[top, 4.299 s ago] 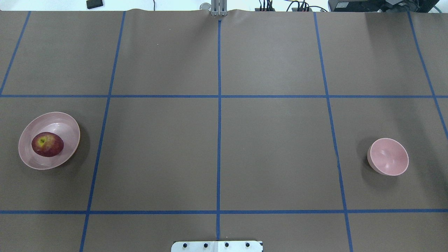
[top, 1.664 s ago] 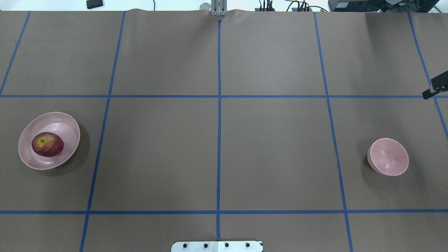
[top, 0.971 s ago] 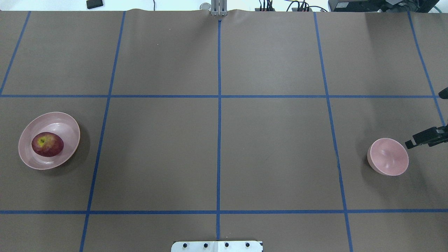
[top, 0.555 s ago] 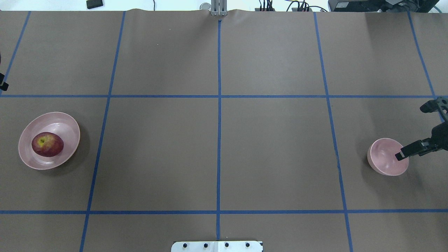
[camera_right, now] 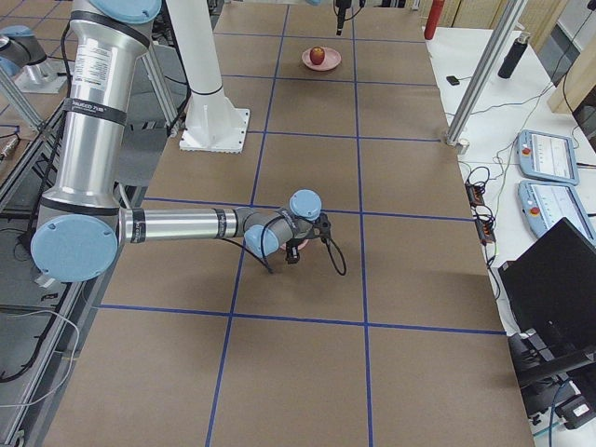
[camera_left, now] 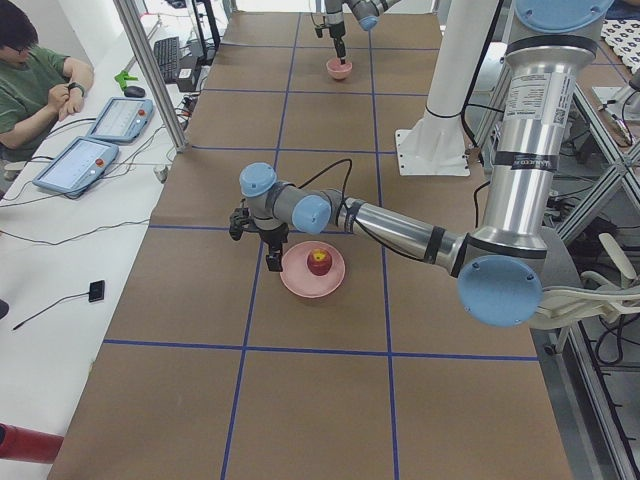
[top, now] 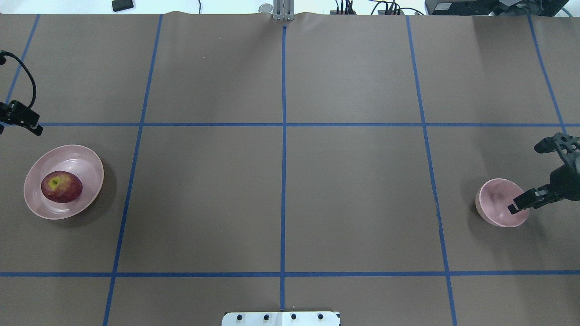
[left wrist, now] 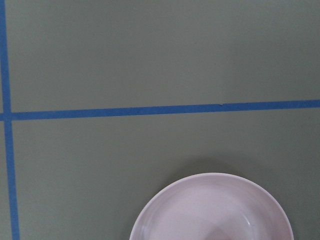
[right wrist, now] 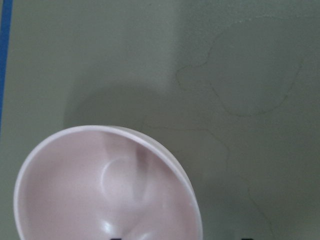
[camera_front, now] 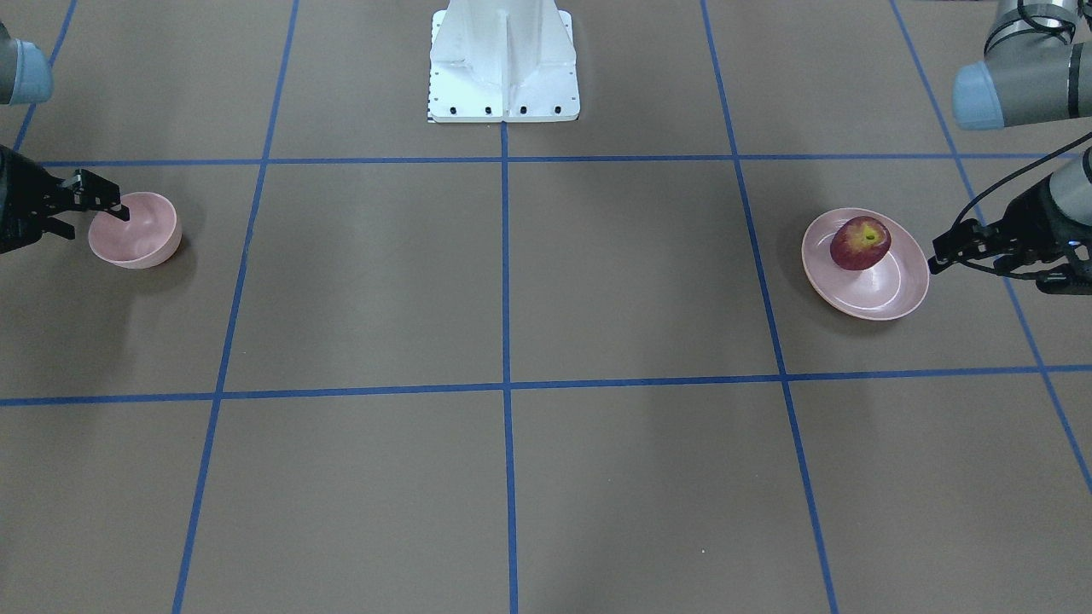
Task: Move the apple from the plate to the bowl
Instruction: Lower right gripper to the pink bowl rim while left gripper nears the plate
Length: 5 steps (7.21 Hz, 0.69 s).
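Next, my left gripper will go to the dark red apple's middle (camera_front: pixel 861 244), in the pale pink plate, and close there.
The dark red apple (top: pixel 61 186) (camera_front: pixel 860 243) lies in the pale pink plate (top: pixel 86 156) (camera_front: pixel 879 300) on the table's left side. My left gripper (camera_front: pixel 990 271) stands open and empty just beyond the plate's far rim; the overhead view shows only one of its fingers (top: pixel 31 127). The left wrist view shows only the plate's rim (left wrist: pixel 200 187). The small pink bowl (top: pixel 494 199) (camera_front: pixel 141 230) (right wrist: pixel 75 190) sits empty on the right side. My right gripper (top: pixel 525 178) (camera_front: pixel 90 222) is open, one finger over the bowl's inside and the other outside its rim.
The white robot base plate (camera_front: pixel 503 68) (top: pixel 281 318) is at the near middle edge. A grey post (top: pixel 282 11) stands at the far edge. Blue tape lines grid the brown table. A seated operator (camera_left: pixel 35 80) and tablets are beside the table.
My right gripper came in from the right edge and moved down to the bowl's rim. My left gripper came in at the left edge, beyond the plate. Apple, plate and bowl stayed put.
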Motion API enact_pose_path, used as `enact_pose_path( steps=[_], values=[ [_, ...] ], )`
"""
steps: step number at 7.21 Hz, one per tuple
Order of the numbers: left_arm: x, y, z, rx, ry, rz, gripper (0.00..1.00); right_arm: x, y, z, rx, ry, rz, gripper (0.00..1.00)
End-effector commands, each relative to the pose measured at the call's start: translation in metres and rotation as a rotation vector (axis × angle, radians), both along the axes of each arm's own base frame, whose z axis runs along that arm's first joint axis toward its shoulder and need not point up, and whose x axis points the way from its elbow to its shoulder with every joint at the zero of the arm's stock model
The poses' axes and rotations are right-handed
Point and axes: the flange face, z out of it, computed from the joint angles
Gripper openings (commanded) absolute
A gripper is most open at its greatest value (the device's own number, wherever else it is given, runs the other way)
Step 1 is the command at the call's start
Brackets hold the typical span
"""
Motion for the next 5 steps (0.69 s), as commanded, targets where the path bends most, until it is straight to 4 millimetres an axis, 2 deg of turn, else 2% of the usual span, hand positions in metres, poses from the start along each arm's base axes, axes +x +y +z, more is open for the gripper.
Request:
enact_pose_path(
  steps=[1,2,3,4,5],
  values=[
    [0.001,0.000,0.000,-0.001,0.001,0.002,0.98,-0.003,0.002,0.002,-0.002,0.003,-0.008,0.00],
    [0.001,0.000,0.000,0.000,0.001,0.002,0.98,-0.004,0.002,0.002,-0.006,0.001,-0.009,0.00],
    [0.020,0.006,0.000,-0.005,0.000,0.034,0.98,-0.005,0.002,-0.002,-0.005,-0.005,-0.011,0.00],
    [0.037,0.011,-0.003,-0.030,-0.002,0.037,0.98,-0.005,0.001,-0.009,-0.009,-0.011,0.000,0.00],
    [0.041,0.014,-0.008,-0.028,0.002,0.041,0.98,-0.008,-0.007,-0.026,-0.008,-0.048,0.004,0.00]
  ],
)
